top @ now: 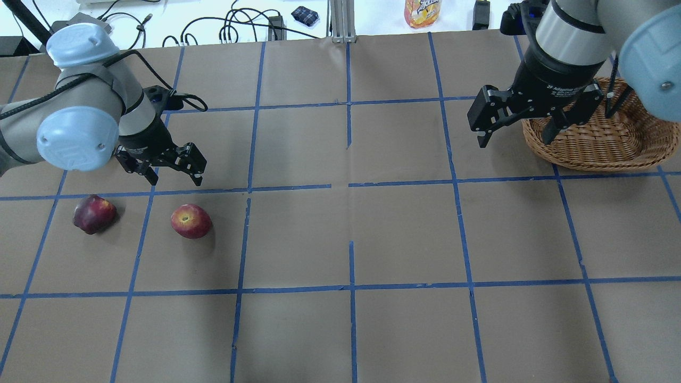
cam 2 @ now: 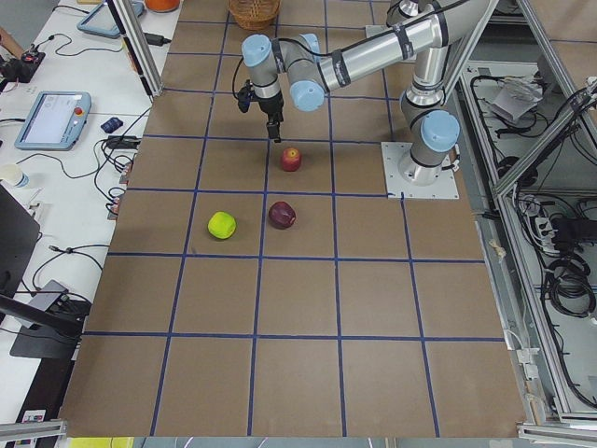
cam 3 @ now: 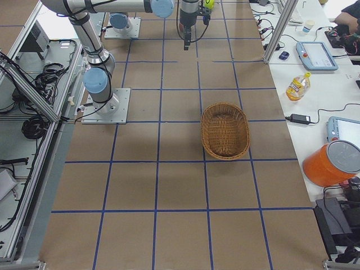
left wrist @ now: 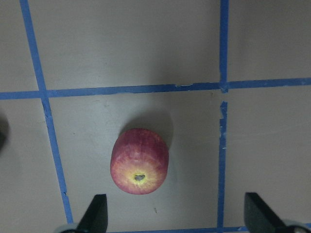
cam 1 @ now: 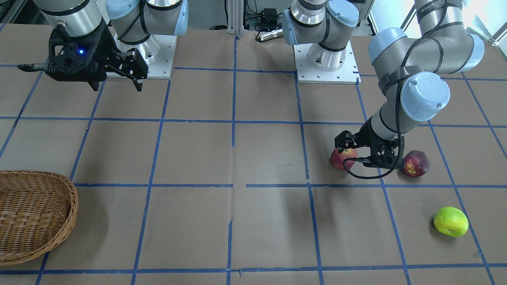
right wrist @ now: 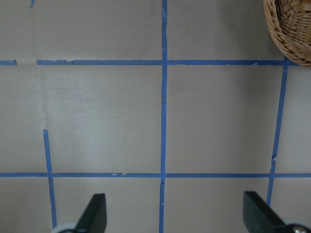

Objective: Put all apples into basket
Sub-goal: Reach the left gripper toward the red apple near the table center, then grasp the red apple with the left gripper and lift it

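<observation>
Next, my left gripper goes down to the red apple with the yellowish stem end and closes around the red apple's middle (cam 1: 340, 158) (left wrist: 140, 161).
The red apple (top: 191, 221) with a yellowish stem end lies on the table. It sits low in the left wrist view (left wrist: 140, 161), just ahead of the open fingers. My left gripper (top: 175, 178) is open and empty, hovering just beyond this apple (cam 1: 343, 158). The maroon apple (top: 94, 214) lies to its left in the overhead view, but to its right seen from the front (cam 1: 416, 163). The yellow-green apple (cam 1: 450, 221) lies farther out, hidden beneath the left arm in the overhead view. My right gripper (top: 516, 139) is open and empty, raised beside the wicker basket (top: 596, 166), which holds nothing (cam 3: 203, 132).
Blue tape lines grid the brown table. The arm bases (cam 1: 326, 59) stand at the robot's edge. An orange bottle (top: 423, 10) and cables lie beyond the far edge. A side bench with tablets (cam 3: 315, 55) runs along that side.
</observation>
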